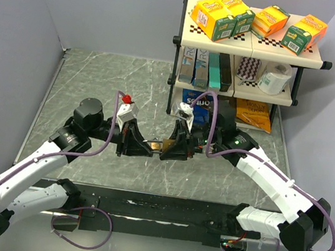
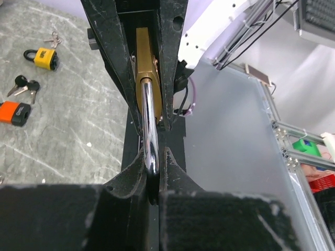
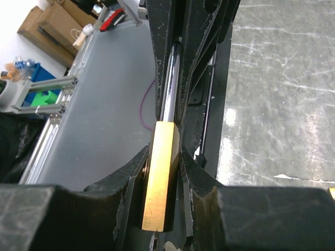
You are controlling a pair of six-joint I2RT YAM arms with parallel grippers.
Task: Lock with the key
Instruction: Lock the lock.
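Observation:
My right gripper is clamping the brass padlock's body while the key sits in its end, so it should open, back off, and pinch the key [image 3: 170, 246] to pull it out.
A brass padlock [image 1: 166, 145] is held in the air between my two grippers at the table's middle. My left gripper [image 2: 153, 167] is shut on its steel shackle [image 2: 149, 125]; the brass body [image 2: 145, 57] lies beyond, between the right gripper's fingers [image 2: 112, 52]. My right gripper [image 3: 163, 162] is shut on the brass body [image 3: 161, 172], with the shackle [image 3: 170, 83] running away into the left gripper's fingers [image 3: 157, 42]. Black-headed keys [image 2: 23, 86] lie on the table. I cannot tell whether a key sits in the brass lock.
A yellow padlock [image 2: 44, 57] with small keys [image 2: 54, 38] and an orange-black object [image 2: 14, 112] lie on the marbled table [image 1: 99, 77]. A shelf rack [image 1: 249, 43] with boxes and a paper roll [image 1: 274, 77] stands at the back right.

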